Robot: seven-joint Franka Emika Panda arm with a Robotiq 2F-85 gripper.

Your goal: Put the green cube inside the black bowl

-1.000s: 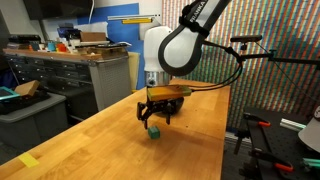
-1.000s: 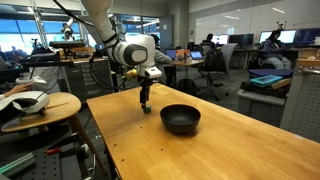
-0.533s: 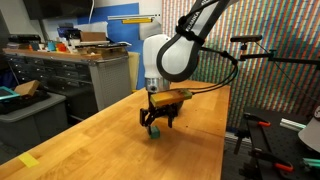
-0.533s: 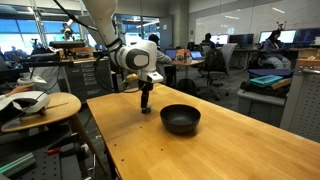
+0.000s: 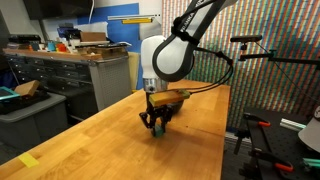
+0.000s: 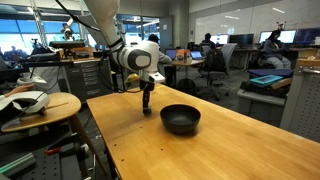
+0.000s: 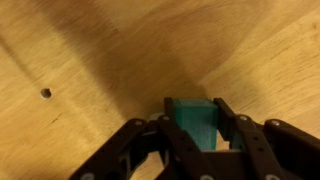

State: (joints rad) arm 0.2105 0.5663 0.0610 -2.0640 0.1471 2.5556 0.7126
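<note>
Next, my gripper lets go of the green cube on the bottom of the black bowl (image 5: 168, 103), close to its middle.
In the wrist view the green cube (image 7: 195, 122) sits squarely between my two black fingers, which press against its left and right faces, so my gripper (image 7: 196, 112) is shut on it. The cube rests on the wooden table (image 7: 90, 60). In an exterior view my gripper (image 5: 155, 127) stands low at the tabletop with a sliver of the green cube (image 5: 155, 133) showing at its tips. In an exterior view my gripper (image 6: 146, 108) points straight down a short way to the left of the glossy black bowl (image 6: 180, 119), which sits empty on the table.
The wooden table (image 6: 200, 150) has edges close by my gripper in both exterior views. A small dark hole (image 7: 45, 93) marks the wood. A round side table (image 6: 40, 105), desks and office chairs stand beyond the table.
My gripper has come down over the green cube and its fingers have closed from wide open onto the cube. The bowl has not moved.
</note>
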